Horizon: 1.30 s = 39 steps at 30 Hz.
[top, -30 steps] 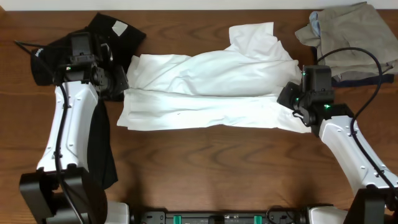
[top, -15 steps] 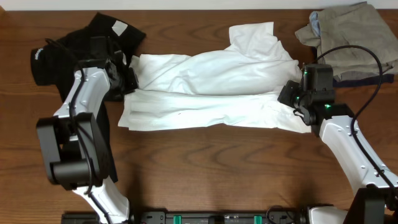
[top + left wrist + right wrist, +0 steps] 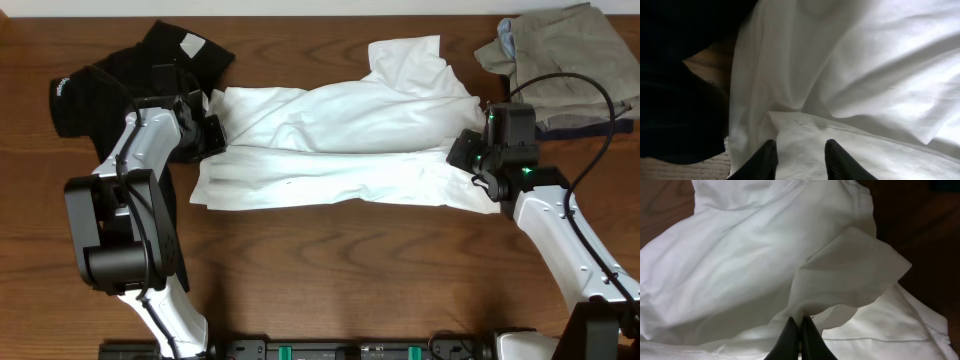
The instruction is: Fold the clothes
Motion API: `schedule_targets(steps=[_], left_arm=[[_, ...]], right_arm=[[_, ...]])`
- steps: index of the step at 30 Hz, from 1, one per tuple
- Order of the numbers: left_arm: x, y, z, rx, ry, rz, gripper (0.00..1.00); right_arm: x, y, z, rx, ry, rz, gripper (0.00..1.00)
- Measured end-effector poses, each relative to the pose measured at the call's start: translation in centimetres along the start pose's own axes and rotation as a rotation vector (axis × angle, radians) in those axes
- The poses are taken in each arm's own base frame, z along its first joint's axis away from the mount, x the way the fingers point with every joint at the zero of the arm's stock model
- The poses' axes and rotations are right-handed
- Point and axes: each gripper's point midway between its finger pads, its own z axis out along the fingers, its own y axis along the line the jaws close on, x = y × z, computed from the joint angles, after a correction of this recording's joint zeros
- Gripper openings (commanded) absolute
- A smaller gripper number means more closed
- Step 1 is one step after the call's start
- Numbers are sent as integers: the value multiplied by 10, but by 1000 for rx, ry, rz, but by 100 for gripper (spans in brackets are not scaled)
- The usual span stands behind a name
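Note:
The folded-over layer ends short of the white T-shirt's far edge, so my left gripper needs to pinch the layer's far left corner (image 3: 774, 117) and pull it farther outward.
The white T-shirt (image 3: 340, 150) lies across the middle of the table, folded lengthwise into a long band. My left gripper (image 3: 208, 135) is at its left end; in the left wrist view the left gripper (image 3: 800, 152) is open, its fingers (image 3: 767, 157) apart over the white T-shirt (image 3: 865, 75). At the right end my right gripper (image 3: 462, 155) holds the cloth; in the right wrist view the right gripper (image 3: 800, 327) is shut on a raised fold of the white T-shirt (image 3: 740, 270). The black shirt (image 3: 170, 45) lies crumpled at the back left, partly under the left arm, and the black shirt (image 3: 680, 75) fills that view's left side.
A khaki-and-navy stack of garments (image 3: 565, 55) sits at the back right corner, just behind the right arm. Bare wooden table (image 3: 330, 270) runs along the front. The left arm's links stand folded over the front left.
The left arm has folded in, its gripper shifting slightly right to the shirt's left end. Its jaws have gone from shut to apart. The right arm and its grip have not moved.

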Motion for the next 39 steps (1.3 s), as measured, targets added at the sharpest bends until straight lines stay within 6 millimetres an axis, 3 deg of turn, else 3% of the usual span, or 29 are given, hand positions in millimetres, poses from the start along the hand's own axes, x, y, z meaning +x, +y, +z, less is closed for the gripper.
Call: schedule_targets(steps=[12, 17, 26, 31, 39], left_arm=[[6, 5, 0, -25, 21, -5, 35], [6, 5, 0, -26, 22, -5, 24], [9, -5, 2, -18, 30, 18, 19], [10, -7, 2, -15, 33, 18, 6], [13, -4, 12, -20, 53, 16, 6]], right_arm=[[1, 0, 0, 2, 3, -11, 1], [1, 0, 0, 2, 3, -14, 1], [1, 0, 0, 2, 3, -14, 1], [1, 0, 0, 2, 3, -14, 1], [1, 0, 0, 2, 3, -15, 1]])
